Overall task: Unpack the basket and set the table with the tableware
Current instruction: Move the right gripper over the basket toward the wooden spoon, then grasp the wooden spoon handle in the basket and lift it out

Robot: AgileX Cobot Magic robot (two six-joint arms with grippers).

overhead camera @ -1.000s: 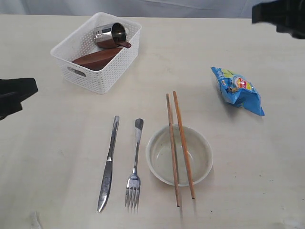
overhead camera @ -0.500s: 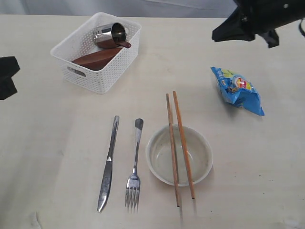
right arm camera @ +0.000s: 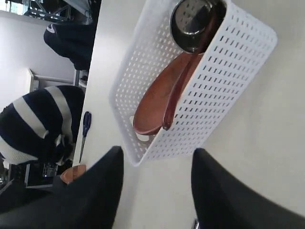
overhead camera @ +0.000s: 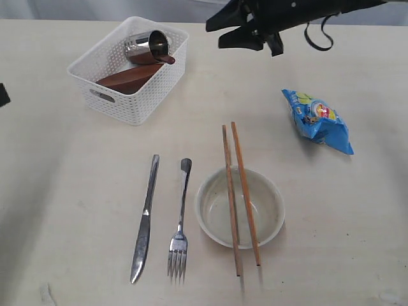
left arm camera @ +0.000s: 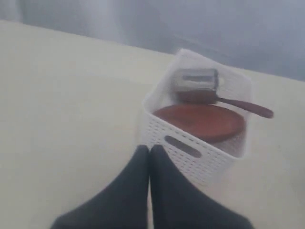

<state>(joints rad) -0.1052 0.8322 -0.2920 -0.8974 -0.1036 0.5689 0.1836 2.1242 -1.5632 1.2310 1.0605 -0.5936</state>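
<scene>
Next, I close my right gripper on the loose end [overhead camera: 169, 59] [right arm camera: 168, 117] of the dark wooden spoon's handle, which pokes out over the side of the basket.
The white basket [overhead camera: 137, 107] stands at the table's [overhead camera: 76, 178] back left. It holds a steel cup [overhead camera: 148, 46] on its side, a brown saucer [overhead camera: 127, 78] and a dark wooden spoon [overhead camera: 160, 58]. Laid out in front are the knife [overhead camera: 145, 220], the fork [overhead camera: 180, 223] and the cream bowl [overhead camera: 213, 210], with two chopsticks [overhead camera: 232, 191] across it. My right gripper [overhead camera: 218, 35] hovers open just right of the basket [right arm camera: 228, 71], holding nothing, its jaws [right arm camera: 157, 155] wide apart. My left gripper [left arm camera: 148, 150] is shut and empty, well away from the basket, at the exterior view's left edge.
A blue snack bag [overhead camera: 317, 121] lies at the right, behind the bowl. Past the table's left edge, the right wrist view shows a person in a striped top [right arm camera: 33, 124], and just inside that edge a blue-handled tool [right arm camera: 86, 124].
My right arm swept left from the back right corner to beside the basket, and its jaws opened. My left arm drew back almost out of the exterior view.
</scene>
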